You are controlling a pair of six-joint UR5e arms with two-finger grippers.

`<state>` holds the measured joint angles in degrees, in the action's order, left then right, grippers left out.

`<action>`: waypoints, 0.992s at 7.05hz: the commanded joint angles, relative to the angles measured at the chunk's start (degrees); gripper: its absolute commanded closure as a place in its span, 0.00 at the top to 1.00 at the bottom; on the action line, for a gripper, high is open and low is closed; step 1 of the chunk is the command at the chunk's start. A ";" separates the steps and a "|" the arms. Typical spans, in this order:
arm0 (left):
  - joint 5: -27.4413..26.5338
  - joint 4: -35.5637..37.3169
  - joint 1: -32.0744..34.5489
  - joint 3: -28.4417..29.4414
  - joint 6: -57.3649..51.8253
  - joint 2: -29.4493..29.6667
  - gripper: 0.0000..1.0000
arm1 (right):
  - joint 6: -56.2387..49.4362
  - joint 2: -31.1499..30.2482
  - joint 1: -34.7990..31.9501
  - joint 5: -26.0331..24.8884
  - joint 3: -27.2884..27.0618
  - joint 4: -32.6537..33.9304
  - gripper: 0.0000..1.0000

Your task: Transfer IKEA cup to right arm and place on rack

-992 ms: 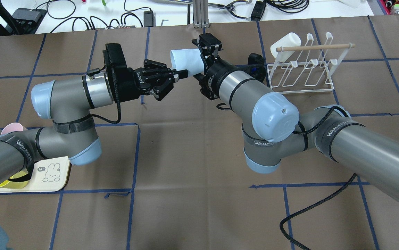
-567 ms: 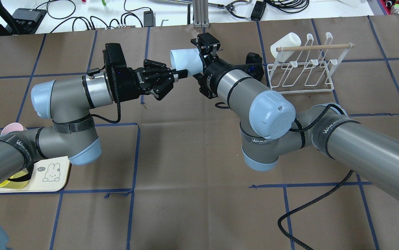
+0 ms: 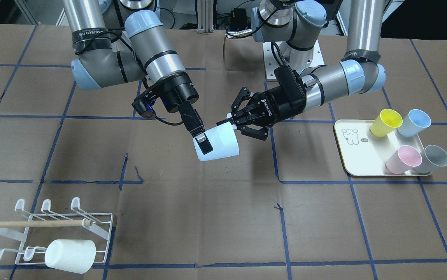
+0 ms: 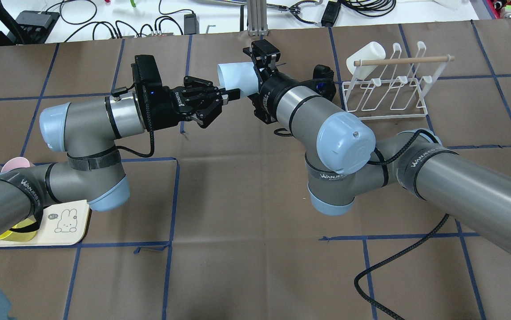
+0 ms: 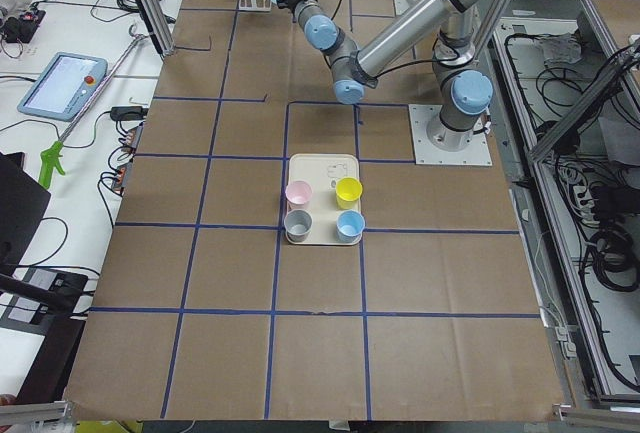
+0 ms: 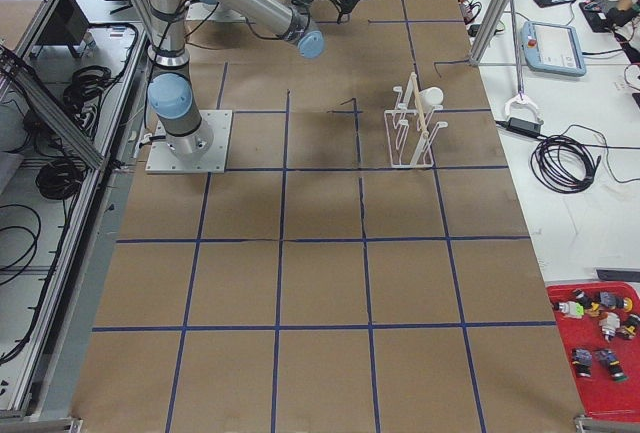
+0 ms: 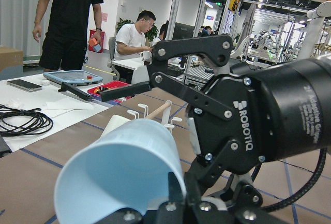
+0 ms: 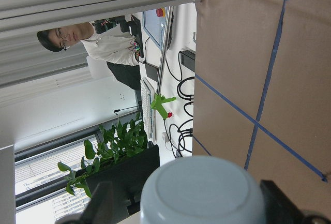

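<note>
My right gripper is to close on the sides [image 3: 211,140] [image 8: 202,211] by the closed end of the pale blue IKEA cup, opposite the rim that my left gripper holds.
A pale blue IKEA cup [image 3: 219,142] hangs on its side in mid-air over the table's middle; it also shows in the overhead view [image 4: 237,78]. My left gripper [image 3: 233,120] is shut on its rim, one finger inside and one outside, as the left wrist view shows on the cup [image 7: 124,167]. My right gripper [image 3: 207,142] is open and straddles the cup's closed end. In the right wrist view its fingers [image 8: 101,206] stand either side of the cup's base [image 8: 201,193] with gaps. The white wire rack [image 3: 106,221] with its wooden dowel [image 3: 32,223] stands far off to the robot's right.
A white cup [image 3: 69,254] hangs on one rack prong. A cream tray [image 3: 357,155] on the robot's left holds yellow [image 3: 384,122], blue [image 3: 414,122], pink [image 3: 402,159] and grey [image 3: 433,159] cups. A black cable [image 4: 397,266] hangs in a loop from the right arm.
My right arm has shifted slightly, its wrist edging further along the cup. The left gripper and the cup have stayed still.
</note>
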<state>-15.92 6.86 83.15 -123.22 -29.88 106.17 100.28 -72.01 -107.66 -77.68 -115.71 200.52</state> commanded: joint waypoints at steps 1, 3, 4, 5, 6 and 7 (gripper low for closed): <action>0.01 0.00 0.08 0.00 0.00 0.00 0.07 | 0.00 0.73 0.00 -0.02 0.49 0.04 0.98; 0.01 0.00 0.08 0.00 0.00 0.00 0.07 | -0.26 0.73 0.00 0.59 0.49 -0.04 0.78; 0.01 0.00 0.00 0.00 0.09 0.00 0.07 | -0.44 0.73 0.00 1.03 0.57 -0.04 0.68; 0.01 0.00 0.00 0.00 0.09 0.00 0.08 | -0.44 0.73 0.00 1.21 0.49 0.04 0.61; 0.01 0.00 0.00 0.00 0.09 0.00 0.09 | -0.44 0.73 0.00 1.30 0.57 0.13 0.55; 0.01 0.00 0.00 0.00 0.09 0.00 0.11 | -0.44 0.73 0.00 1.30 0.58 0.22 0.52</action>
<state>-15.91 6.86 83.15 -123.22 -29.80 106.16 99.85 -71.26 -107.65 -76.45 -115.16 200.63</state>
